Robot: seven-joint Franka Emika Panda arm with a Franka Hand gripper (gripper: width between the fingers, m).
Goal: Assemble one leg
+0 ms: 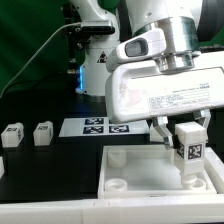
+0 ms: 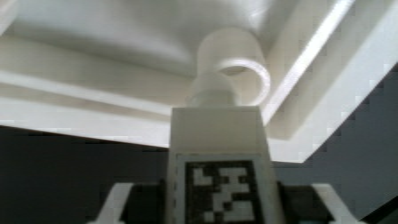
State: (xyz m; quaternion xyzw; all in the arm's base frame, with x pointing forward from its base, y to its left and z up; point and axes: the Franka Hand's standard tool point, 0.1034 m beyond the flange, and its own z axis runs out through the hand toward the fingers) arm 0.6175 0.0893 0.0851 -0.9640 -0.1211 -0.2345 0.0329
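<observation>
The leg, now held just above the tray piece, will be let go upright by my gripper in the near corner socket of the white tray piece (image 1: 200, 181) (image 2: 238, 72), just below it.
My gripper (image 1: 189, 140) is shut on a leg (image 1: 190, 152), a small white block with a black-and-white tag on its face. It holds the leg upright just above the near right corner of the large white tray-like piece (image 1: 135, 170). In the wrist view the held leg (image 2: 222, 160) fills the middle between the two fingers (image 2: 128, 200), and its round end points at a round corner socket (image 2: 235, 72) of the tray piece (image 2: 107, 70). Two more legs (image 1: 10, 136) (image 1: 42, 133) stand on the black table at the exterior view's left.
The marker board (image 1: 96, 126) lies flat behind the tray piece. A white ledge (image 1: 40, 215) runs along the near edge at the exterior view's left. The arm's base (image 1: 95, 60) and a green backdrop stand behind.
</observation>
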